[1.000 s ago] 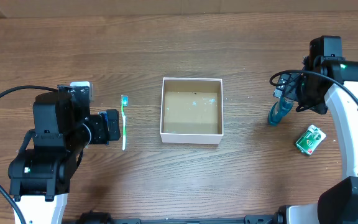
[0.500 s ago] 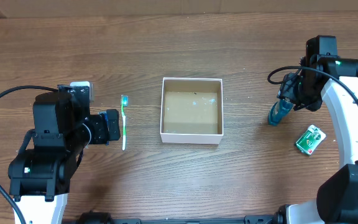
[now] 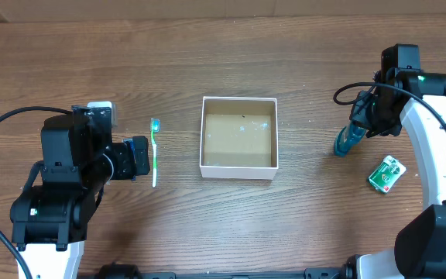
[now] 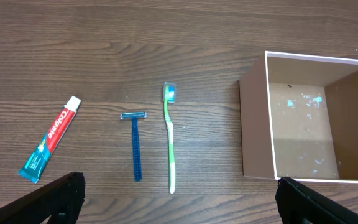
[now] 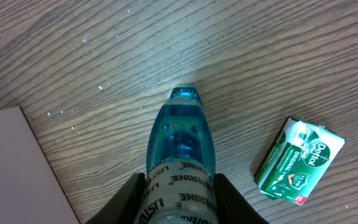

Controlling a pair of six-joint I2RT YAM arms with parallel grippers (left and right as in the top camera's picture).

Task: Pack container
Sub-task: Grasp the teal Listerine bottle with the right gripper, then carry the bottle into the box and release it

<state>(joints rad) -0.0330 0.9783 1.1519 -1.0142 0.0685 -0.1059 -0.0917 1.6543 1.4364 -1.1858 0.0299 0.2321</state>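
I need to use my right gripper to set the Listerine bottle down inside the container (image 3: 264, 139) along its side nearest the soap packet.
The container (image 3: 238, 171), a small white box with a brown inside, sits open at mid-table; its near wall (image 4: 254, 130) shows in the left wrist view. On the right stands a blue Listerine mouthwash bottle (image 3: 348, 141) (image 5: 180, 149), and my right gripper (image 3: 358, 124) (image 5: 179, 202) is shut on its body, a black finger on each side. My left gripper (image 3: 147, 157) (image 4: 179, 199) hangs open above the table, just short of a green toothbrush (image 3: 155, 153) (image 4: 170, 140). Beside that lie a blue razor (image 4: 135, 145) and a toothpaste tube (image 4: 50, 138).
A green Dettol soap packet (image 3: 385, 173) (image 5: 298, 162) lies to the right of the bottle. The razor and toothpaste are hidden under the left arm in the overhead view. Cables run off the left arm across the wooden table.
My right gripper has closed on the mouthwash bottle, and the right arm shifted slightly. The left arm and the other objects have not moved.
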